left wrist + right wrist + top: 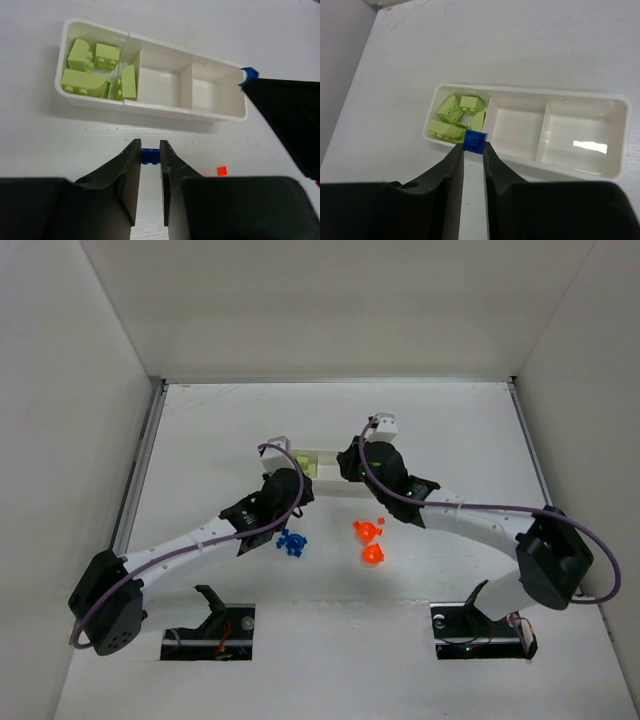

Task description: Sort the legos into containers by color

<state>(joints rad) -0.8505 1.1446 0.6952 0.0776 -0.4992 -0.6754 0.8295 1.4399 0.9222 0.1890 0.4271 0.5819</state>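
Note:
My left gripper has the small blue lego to place, now just short of the tray's near wall. It will let go of it in the empty middle compartment of the white tray (333,472) (155,82).
The white three-compartment tray (150,111) lies ahead of both grippers. Its left compartment holds several light green legos (90,70); the middle and right compartments are empty. My left gripper (150,150) is shut on a small blue lego (150,156), just short of the tray's near wall. My right gripper (474,147) is shut on a square blue lego (475,141), over the tray's (530,90) near wall by the green legos (457,117). In the top view both grippers, left (295,480) and right (352,462), cover parts of the tray (328,454).
Several loose blue legos (291,543) and orange legos (369,542) lie on the table in front of the tray. A tiny orange bit (222,171) sits beside my left fingers. The right gripper's black body (290,120) is close on the left gripper's right. White walls enclose the table.

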